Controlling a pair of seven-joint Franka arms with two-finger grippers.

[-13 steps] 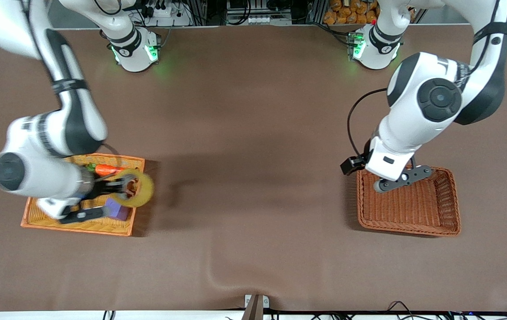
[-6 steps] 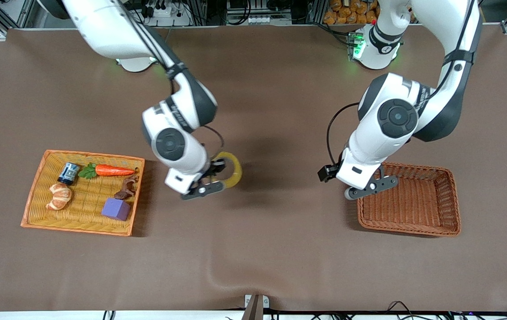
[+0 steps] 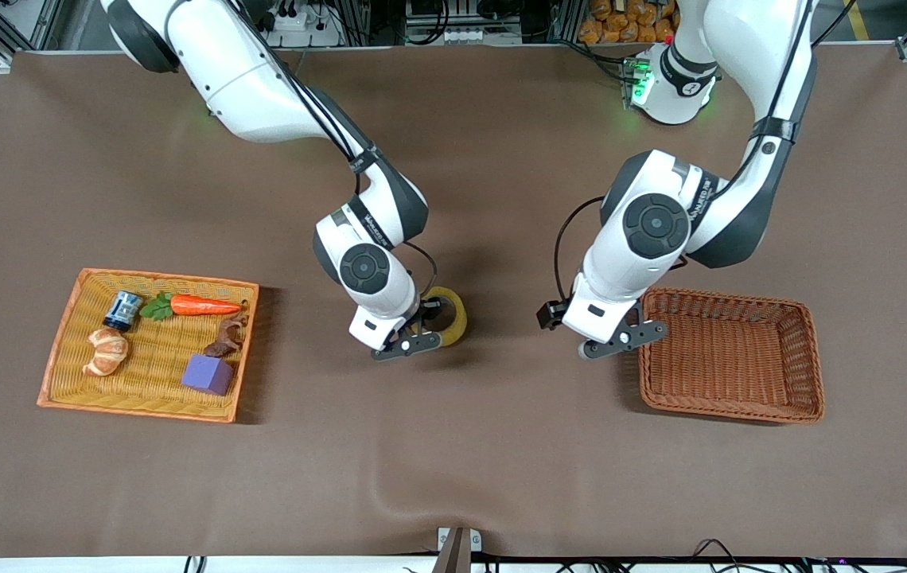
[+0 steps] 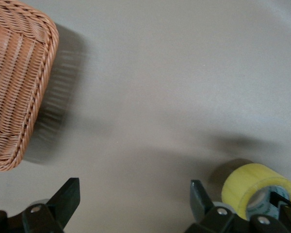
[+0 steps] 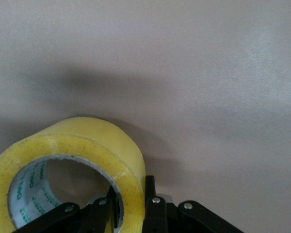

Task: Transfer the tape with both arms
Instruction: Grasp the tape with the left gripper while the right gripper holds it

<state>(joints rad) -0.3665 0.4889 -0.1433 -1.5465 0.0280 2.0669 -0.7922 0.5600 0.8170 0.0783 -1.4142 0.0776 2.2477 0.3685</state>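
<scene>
I will next grab the tape with my left gripper by the free side [image 3: 461,315] [image 4: 235,191] facing the brown basket, opposite my right gripper.
The tape [image 3: 455,317] is a yellowish ring with a grey core, held roughly flat, its hole facing up, over the middle of the table. My right gripper [image 3: 431,325] is shut on its wall, one finger inside the ring and one outside, as the right wrist view shows: tape [image 5: 82,145], gripper [image 5: 131,199]. I cannot tell whether the roll touches the cloth. My left gripper [image 3: 620,338] is open and empty, well above the table beside the brown basket, toward the tape. In the left wrist view the open gripper [image 4: 133,194] has bare table between its fingers, and the tape [image 4: 254,187] shows off to one side.
A brown wicker basket [image 3: 728,410] stands at the left arm's end, also in the left wrist view [image 4: 19,73]. An orange tray [image 3: 56,370] at the right arm's end holds a carrot [image 3: 203,304], croissant [image 3: 106,351], can [image 3: 122,309] and purple cube [image 3: 209,374].
My right arm has carried the tape from over the orange tray to over the table's middle. My left gripper has moved from over the brown basket toward the tape.
</scene>
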